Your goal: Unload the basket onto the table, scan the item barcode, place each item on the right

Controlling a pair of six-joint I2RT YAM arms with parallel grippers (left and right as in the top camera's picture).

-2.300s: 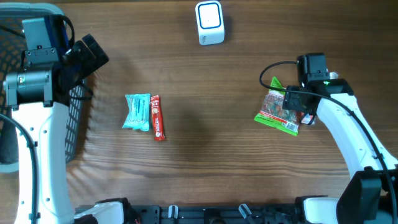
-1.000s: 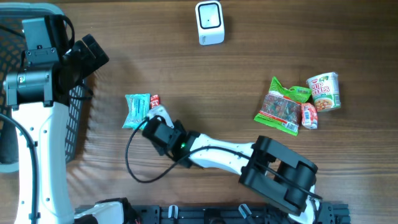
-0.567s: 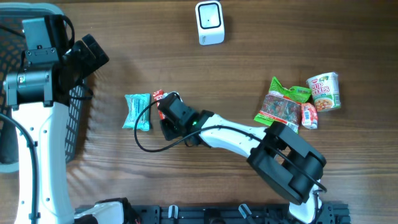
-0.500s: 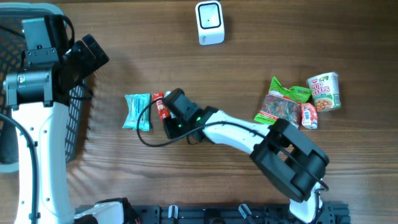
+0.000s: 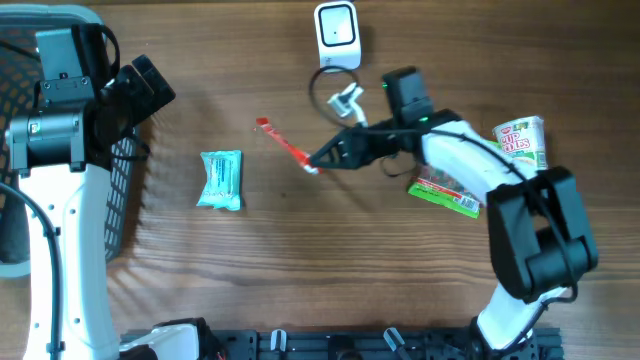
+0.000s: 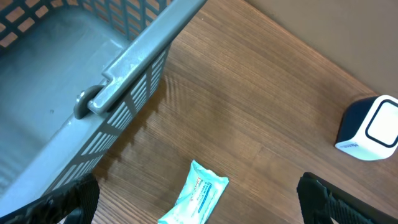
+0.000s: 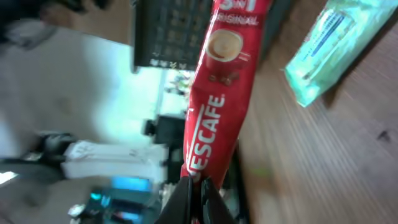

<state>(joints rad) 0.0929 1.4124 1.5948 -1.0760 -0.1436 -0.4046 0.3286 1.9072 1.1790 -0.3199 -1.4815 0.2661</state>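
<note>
Next, my right gripper puts the red Nescafe sachet down and lets go of it on the bare table (image 5: 289, 193) (image 7: 390, 143) beside the teal packet.
A red Nescafe stick sachet (image 5: 283, 144) hangs tilted above the table, and my right gripper (image 5: 318, 165) is shut on its lower end. In the right wrist view the sachet (image 7: 217, 106) rises straight from the closed fingertips (image 7: 198, 186). The white barcode scanner (image 5: 337, 36) stands at the back centre, just beyond the right wrist. A teal packet (image 5: 221, 179) lies flat to the left of the sachet. My left gripper (image 5: 150, 88) is open by the basket, and its wrist view shows the teal packet (image 6: 199, 196) and the scanner (image 6: 372, 127) below.
A grey mesh basket (image 5: 18, 60) fills the left edge, under the left arm. A green snack bag (image 5: 446, 190) and a cup of noodles (image 5: 520, 145) sit at the right, partly under the right arm.
My right gripper closed on the red sachet beside the teal packet, then lifted it up and to the right, to just below the scanner. The left arm has not moved.
</note>
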